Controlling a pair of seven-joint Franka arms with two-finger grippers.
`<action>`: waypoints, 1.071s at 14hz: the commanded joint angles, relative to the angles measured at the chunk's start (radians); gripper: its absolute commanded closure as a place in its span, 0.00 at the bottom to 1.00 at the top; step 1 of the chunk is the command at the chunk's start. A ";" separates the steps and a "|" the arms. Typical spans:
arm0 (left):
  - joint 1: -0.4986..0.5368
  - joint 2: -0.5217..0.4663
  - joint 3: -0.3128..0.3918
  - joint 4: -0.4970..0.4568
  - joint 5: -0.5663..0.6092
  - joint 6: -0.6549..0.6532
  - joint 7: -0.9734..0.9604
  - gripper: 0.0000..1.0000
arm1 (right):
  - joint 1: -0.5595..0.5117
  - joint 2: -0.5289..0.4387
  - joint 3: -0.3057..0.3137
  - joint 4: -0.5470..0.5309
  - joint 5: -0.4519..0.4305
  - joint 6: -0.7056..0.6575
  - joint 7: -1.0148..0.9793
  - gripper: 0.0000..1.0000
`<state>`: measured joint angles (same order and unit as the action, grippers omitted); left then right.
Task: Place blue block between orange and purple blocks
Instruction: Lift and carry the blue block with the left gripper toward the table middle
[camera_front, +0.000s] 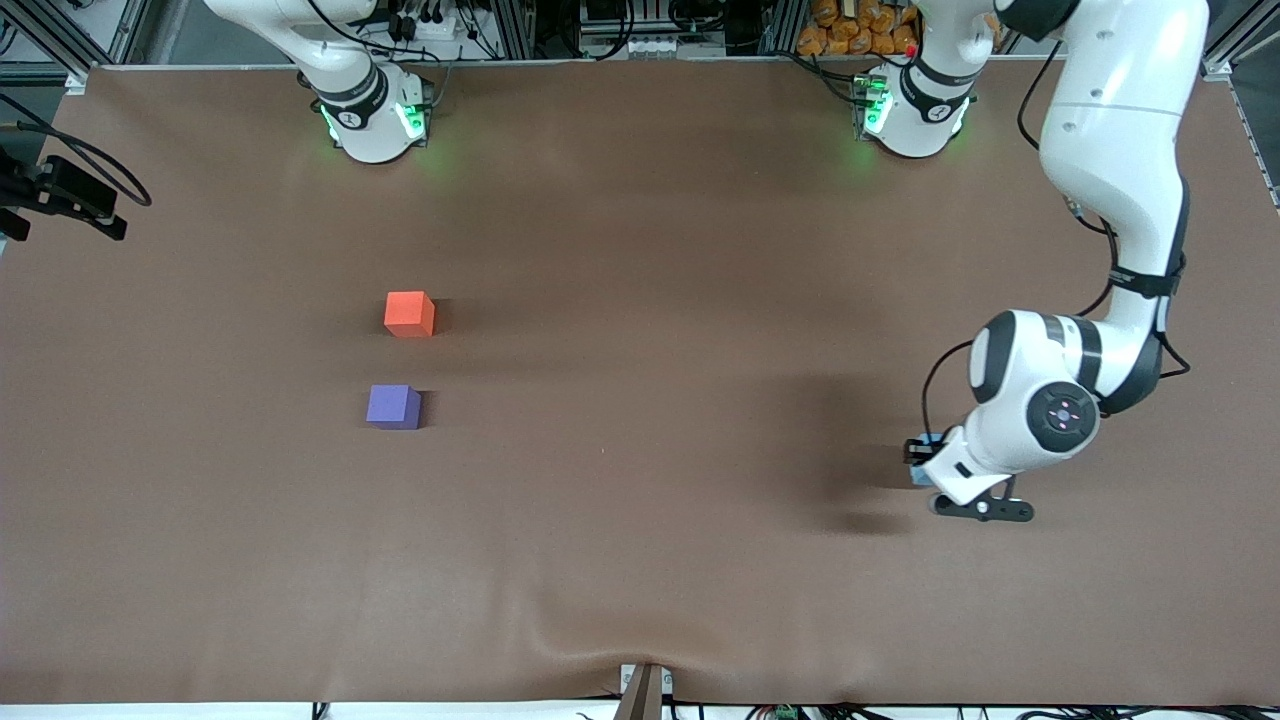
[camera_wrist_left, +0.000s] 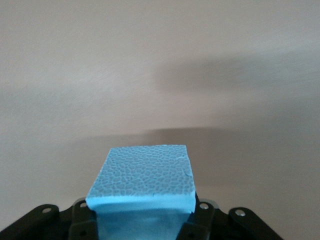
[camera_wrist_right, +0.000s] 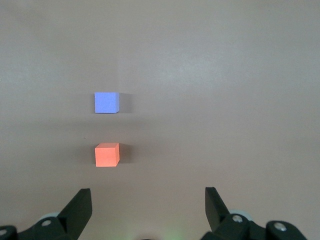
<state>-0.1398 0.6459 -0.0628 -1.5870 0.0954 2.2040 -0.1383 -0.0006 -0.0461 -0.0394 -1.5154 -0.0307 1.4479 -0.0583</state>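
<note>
My left gripper releases the light blue block next near the brown table's middle (camera_front: 645, 330), about level with the orange block.
My left gripper (camera_front: 918, 462) is shut on the light blue block (camera_wrist_left: 142, 172) and holds it a little above the brown table near the left arm's end. A sliver of the block shows in the front view (camera_front: 921, 474). The orange block (camera_front: 409, 313) and the purple block (camera_front: 393, 406) sit on the table toward the right arm's end. The purple one is nearer the front camera, with a gap of about one block between them. My right gripper (camera_wrist_right: 147, 207) is open and empty, up over the table, looking down on the orange block (camera_wrist_right: 107, 154) and the purple block (camera_wrist_right: 106, 103).
My black right gripper sticks in at the right arm's end of the table. A small bracket (camera_front: 645, 690) stands at the table's near edge, where the brown cloth (camera_front: 640, 450) is wrinkled.
</note>
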 joint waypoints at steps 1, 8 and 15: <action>-0.108 -0.060 0.006 -0.010 0.015 -0.052 -0.127 1.00 | 0.018 -0.003 -0.016 -0.003 -0.005 -0.001 -0.005 0.00; -0.394 -0.066 -0.037 0.030 -0.049 -0.112 -0.472 1.00 | 0.018 0.003 -0.017 0.000 -0.003 -0.001 -0.005 0.00; -0.626 0.109 -0.037 0.128 -0.141 -0.109 -0.604 1.00 | 0.019 0.003 -0.017 0.000 -0.003 -0.001 -0.003 0.00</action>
<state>-0.7319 0.6848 -0.1104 -1.5334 -0.0273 2.1112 -0.7069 0.0038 -0.0426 -0.0430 -1.5156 -0.0306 1.4480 -0.0583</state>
